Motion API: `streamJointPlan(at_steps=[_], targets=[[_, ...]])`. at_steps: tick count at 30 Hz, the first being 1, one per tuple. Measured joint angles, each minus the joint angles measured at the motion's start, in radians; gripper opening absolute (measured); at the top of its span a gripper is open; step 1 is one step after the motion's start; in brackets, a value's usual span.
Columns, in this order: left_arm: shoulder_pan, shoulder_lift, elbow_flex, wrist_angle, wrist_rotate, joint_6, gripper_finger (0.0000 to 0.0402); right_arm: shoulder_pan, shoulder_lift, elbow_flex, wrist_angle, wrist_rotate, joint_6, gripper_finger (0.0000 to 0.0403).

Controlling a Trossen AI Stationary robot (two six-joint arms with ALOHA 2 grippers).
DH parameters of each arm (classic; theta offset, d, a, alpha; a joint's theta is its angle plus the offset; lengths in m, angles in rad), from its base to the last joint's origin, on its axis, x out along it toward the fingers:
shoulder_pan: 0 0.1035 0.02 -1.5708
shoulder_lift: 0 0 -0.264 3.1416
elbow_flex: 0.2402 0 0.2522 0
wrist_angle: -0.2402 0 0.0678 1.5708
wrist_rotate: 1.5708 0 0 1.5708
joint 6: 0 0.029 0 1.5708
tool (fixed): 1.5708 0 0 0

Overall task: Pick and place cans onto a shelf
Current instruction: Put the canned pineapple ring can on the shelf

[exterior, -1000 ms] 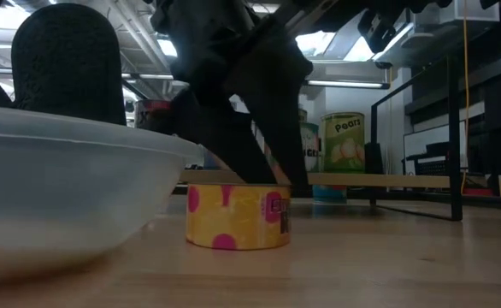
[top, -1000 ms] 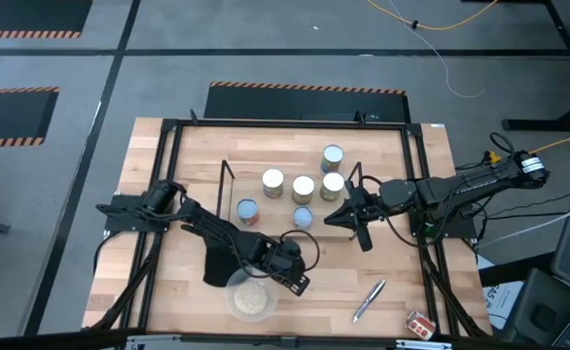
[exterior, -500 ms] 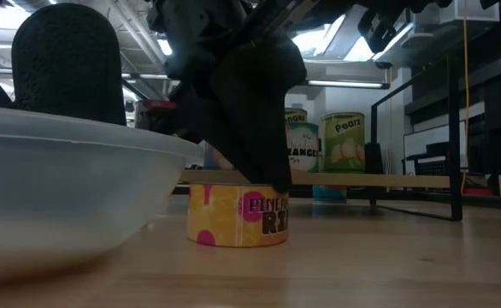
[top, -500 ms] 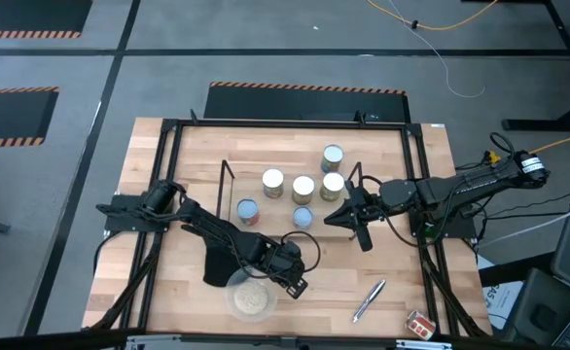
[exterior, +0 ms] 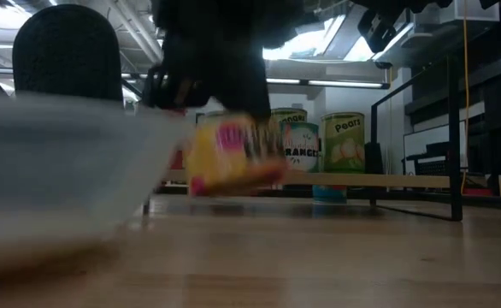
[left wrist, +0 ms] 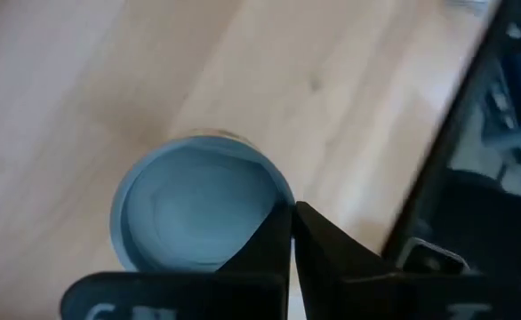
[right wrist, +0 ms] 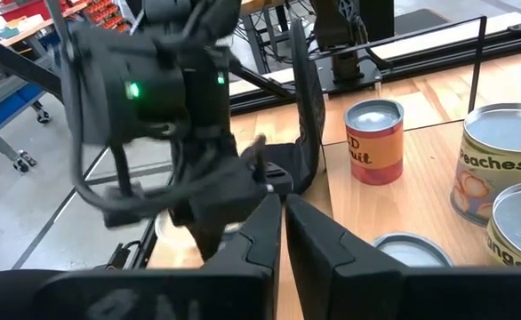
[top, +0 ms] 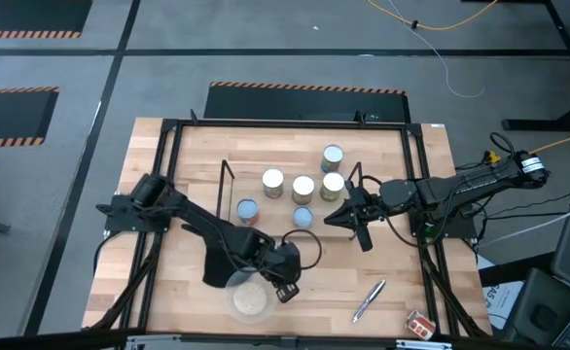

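Note:
Next, my left gripper lets go of the small can in the gap (top: 275, 213) between the two cans with blue tops on the shelf.
My left gripper (top: 285, 286) is near the table's front, beside the clear bowl, and is shut on a small can with a pale blue top (left wrist: 198, 209) and a yellow label with pink dots (exterior: 229, 158). Several other cans (top: 303, 189) stand on the low black-wire shelf (top: 229, 185) at mid-table. They also show on its board in the low view (exterior: 343, 145). My right gripper (top: 348, 216) is shut and empty, hovering by the shelf's right end (right wrist: 283, 209). My left gripper pinches the can's top rim (left wrist: 276, 212) between its two fingers, which are nearly together, at one side of the pale blue top. The fingers come from above. The can hangs below them, lifted clear of the table and slightly tilted (exterior: 233, 162).
A clear bowl of pale grains (top: 250, 298) sits just beside the left gripper, toward the table's near edge. A silver pen (top: 369, 299) and a small red thing (top: 420, 324) lie at the front right. The black metal frame (top: 168, 126) rims the tabletop.
My left gripper has risen and gone a little toward the table's left and near edge. The yellow can first turned about on the table, then came up clear of it, now slightly tilted.

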Motion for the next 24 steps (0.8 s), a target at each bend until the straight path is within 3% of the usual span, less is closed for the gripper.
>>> streamJointPlan(at_steps=[10,17,24], targets=[[0.029,-0.118,0.002,0.002,0.024,0.177,0.0001,0.0,0.0,0.0,-0.003,0.0,0.0,0.0026],[0.106,-0.204,0.003,-0.014,0.043,0.42,0.0,0.0,0.0,0.0,-0.002,0.001,-0.003,0.0026],[0.213,-0.265,0.003,-0.176,0.044,0.624,0.0,0.0,0.0,0.0,-0.008,0.001,-0.055,0.0026]])
